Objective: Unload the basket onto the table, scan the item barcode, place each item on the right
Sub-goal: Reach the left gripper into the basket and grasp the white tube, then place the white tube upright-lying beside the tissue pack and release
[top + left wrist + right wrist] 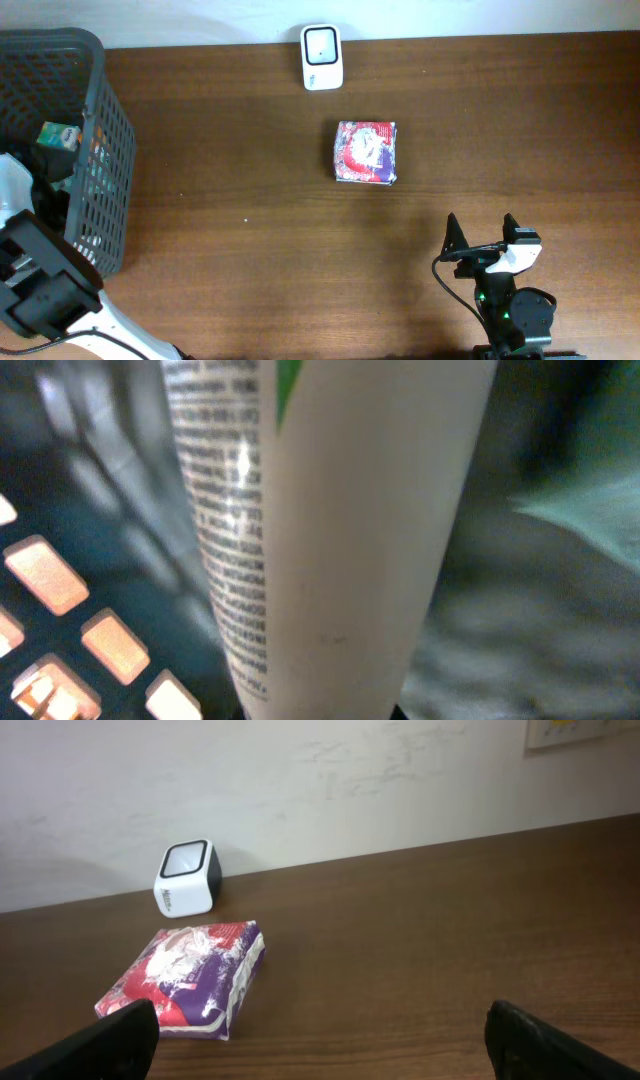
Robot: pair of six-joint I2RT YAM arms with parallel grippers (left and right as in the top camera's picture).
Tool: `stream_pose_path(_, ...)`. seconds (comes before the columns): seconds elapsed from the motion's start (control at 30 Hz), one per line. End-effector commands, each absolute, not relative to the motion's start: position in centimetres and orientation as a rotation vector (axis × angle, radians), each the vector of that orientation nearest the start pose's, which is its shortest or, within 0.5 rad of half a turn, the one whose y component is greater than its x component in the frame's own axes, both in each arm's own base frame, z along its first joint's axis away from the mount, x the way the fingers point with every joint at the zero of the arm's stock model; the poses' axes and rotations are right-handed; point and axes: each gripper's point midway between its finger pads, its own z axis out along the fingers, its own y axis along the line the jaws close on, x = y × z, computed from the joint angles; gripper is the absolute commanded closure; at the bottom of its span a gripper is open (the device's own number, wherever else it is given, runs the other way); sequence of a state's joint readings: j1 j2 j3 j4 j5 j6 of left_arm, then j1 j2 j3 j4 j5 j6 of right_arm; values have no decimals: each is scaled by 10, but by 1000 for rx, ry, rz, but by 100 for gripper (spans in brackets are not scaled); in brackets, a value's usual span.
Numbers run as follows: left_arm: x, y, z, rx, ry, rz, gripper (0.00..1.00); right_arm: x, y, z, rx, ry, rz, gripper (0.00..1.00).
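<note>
The white tube, still inside the dark basket, will be let go by my left gripper on the table before the scanner (336, 170), next to the red and purple packet.
A white tube (330, 540) with fine black print and a green patch fills the left wrist view, inside the dark basket. My left gripper (320, 712) is shut on the tube's lower end; only dark slivers of its fingers show at the bottom edge. In the overhead view the left arm (45, 285) reaches into the basket and hides that hand. The white barcode scanner (322, 57) (187, 878) stands at the table's far edge. My right gripper (483, 235) (320, 1040) rests open and empty near the front right.
A grey mesh basket (105, 130) occupies the left side, with a small green box (60, 135) inside. A red and purple packet (366, 152) (190, 980) lies mid-table, in front of the scanner. A pale wall rises behind the table.
</note>
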State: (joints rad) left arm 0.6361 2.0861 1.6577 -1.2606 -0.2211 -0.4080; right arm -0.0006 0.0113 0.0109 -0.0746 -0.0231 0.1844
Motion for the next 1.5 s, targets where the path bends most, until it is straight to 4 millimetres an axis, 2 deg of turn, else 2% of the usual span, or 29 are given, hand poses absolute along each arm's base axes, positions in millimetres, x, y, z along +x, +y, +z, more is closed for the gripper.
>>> stream_pose_path(0.0,330,244,143,-1525,2658,30,100,246,1,155,151,1646,149,1)
stream_pose_path(0.03,337,241,159,-1499,2631,-2,100,246,1,155,151,1646,149,1)
stream_pose_path(0.1,362,227,220,-1339,2531,-96,100,246,1,155,151,1646,149,1)
stream_pose_path(0.13,369,222,238,-1265,2506,-116,100,246,1,155,151,1646,149,2)
stream_pose_path(0.27,386,190,331,-1026,2321,-114,100,246,1,155,151,1646,149,2)
stream_pose_path(0.3,387,179,351,-970,2282,-128,100,246,1,155,151,1646,149,1)
stream_pose_path(0.33,390,141,392,-820,2213,-241,100,246,1,155,150,1646,149,2)
stream_pose_path(0.43,388,87,423,-640,2182,-392,100,246,1,155,151,1646,149,1)
stream_pose_path(0.53,393,13,427,-359,2245,-451,100,246,1,155,151,1646,149,1)
stream_pose_path(0.57,396,-8,423,-273,2271,-453,100,246,1,155,151,1646,149,1)
stream_pose_path(0.63,407,-50,396,-172,2364,-390,100,246,1,155,151,1646,149,1)
stream_pose_path(0.7,414,-82,373,-103,2439,-408,100,246,1,155,150,1646,149,1)
stream_pose_path(0.73,418,-99,353,-72,2494,-405,100,246,1,155,150,1646,149,1)
stream_pose_path(0.8,428,-120,309,-133,2607,-330,100,246,1,155,150,1646,149,1)
stream_pose_path(0.83,433,-133,281,-119,2674,-266,100,246,1,155,151,1646,149,1)
stream_pose_path(0.93,439,-175,211,-5,2827,-190,100,246,1,155,151,1646,149,1)
stream_pose_path(1.0,445,-202,171,60,2881,-173,100,246,1,155,150,1646,149,1)
stream_pose_path(1.03,447,-211,157,58,2897,-170,100,246,1,155,151,1646,149,1)
stream_pose_path(1.07,449,-224,132,34,2928,-161,100,246,1,155,150,1646,149,1)
stream_pose_path(1.13,450,-234,98,-63,2970,-112,100,246,1,155,151,1646,149,2)
stream_pose_path(1.23,450,-242,66,-62,3009,-86,100,246,1,155,150,1646,149,1)
stream_pose_path(1.3,443,-252,54,-49,3054,-136,100,246,1,155,150,1646,149,1)
stream_pose_path(1.47,418,-291,50,-58,3127,-304,100,246,1,155,151,1646,149,1)
